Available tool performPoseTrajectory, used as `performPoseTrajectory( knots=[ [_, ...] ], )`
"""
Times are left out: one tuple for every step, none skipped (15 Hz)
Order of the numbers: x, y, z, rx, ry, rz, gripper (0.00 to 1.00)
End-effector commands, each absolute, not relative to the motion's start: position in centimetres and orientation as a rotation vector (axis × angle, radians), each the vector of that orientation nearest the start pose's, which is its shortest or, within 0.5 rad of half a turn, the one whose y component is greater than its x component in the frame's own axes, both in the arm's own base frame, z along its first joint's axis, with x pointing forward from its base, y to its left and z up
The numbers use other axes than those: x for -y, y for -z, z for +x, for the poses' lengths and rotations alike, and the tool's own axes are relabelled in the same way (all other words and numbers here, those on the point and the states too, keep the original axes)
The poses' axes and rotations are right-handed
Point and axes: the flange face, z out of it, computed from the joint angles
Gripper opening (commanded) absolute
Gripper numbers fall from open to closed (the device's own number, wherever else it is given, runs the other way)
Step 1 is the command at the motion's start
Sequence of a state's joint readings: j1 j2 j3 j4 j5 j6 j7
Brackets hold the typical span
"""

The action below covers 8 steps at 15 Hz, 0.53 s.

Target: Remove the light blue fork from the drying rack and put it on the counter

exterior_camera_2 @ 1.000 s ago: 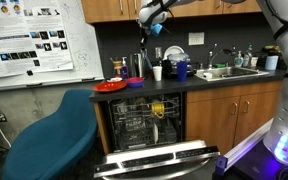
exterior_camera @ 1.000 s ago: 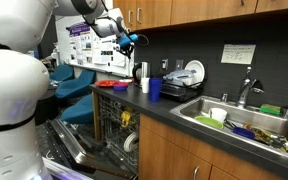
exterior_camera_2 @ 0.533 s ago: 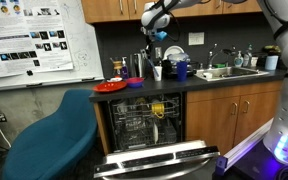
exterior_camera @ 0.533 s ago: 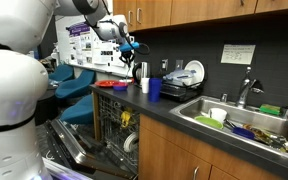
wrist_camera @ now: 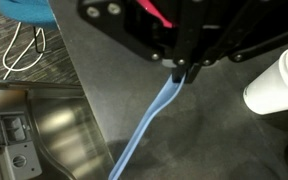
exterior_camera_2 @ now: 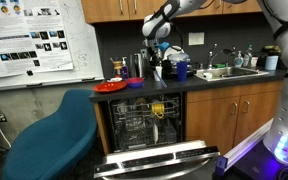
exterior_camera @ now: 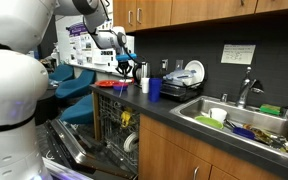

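My gripper needs to set the light blue fork down on the counter (exterior_camera: 134, 93) (wrist_camera: 176, 108) between the white cup and the edge of the dishwasher.
In the wrist view my gripper (wrist_camera: 180, 72) comes in from the top and is shut on the head end of the light blue fork (wrist_camera: 149, 122). The fork hangs slanting down to the left over the dark counter (wrist_camera: 224, 140). In both exterior views the gripper (exterior_camera: 125, 62) (exterior_camera_2: 155, 56) is low over the counter's end near the dishwasher, well away from the drying rack (exterior_camera: 185, 82) (exterior_camera_2: 195, 63), which holds white plates. The fork is a thin, pale blue stick hanging from the gripper in those views.
A white cup (wrist_camera: 280, 84) (exterior_camera: 145, 86) and a dark blue cup (exterior_camera: 155, 89) (exterior_camera_2: 181, 70) stand close by on the counter. A red plate (exterior_camera: 111, 84) (exterior_camera_2: 110, 86) lies at the counter's end. The open dishwasher (exterior_camera_2: 149, 125) is below, and the sink (exterior_camera: 246, 122) is further along.
My gripper has come down from high above the counter, carrying the fork, and now hangs just over the counter's end by the cups.
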State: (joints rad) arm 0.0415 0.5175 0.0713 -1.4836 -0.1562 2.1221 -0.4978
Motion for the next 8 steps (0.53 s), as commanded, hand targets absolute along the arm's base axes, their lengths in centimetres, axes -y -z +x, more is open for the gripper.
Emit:
performPoseTrajectory(
  knots=[
    [-7.1, -38.7, 69.2, 1.114, 0.108, -3.090, 0.01],
    [-7.5, -38.2, 69.2, 1.150, 0.101, -3.104, 0.01],
    [-7.9, -37.7, 69.3, 1.190, 0.096, -3.121, 0.01],
    [-8.3, -37.4, 69.4, 1.227, 0.076, -3.135, 0.01],
    [-8.7, -37.0, 69.4, 1.261, 0.055, -3.148, 0.01],
    [-9.1, -36.6, 69.6, 1.301, 0.040, -3.167, 0.01],
    [-9.5, -36.3, 69.6, 1.345, 0.033, -3.185, 0.01],
    [-10.0, -36.2, 69.6, 1.386, 0.026, -3.196, 0.01]
  ],
)
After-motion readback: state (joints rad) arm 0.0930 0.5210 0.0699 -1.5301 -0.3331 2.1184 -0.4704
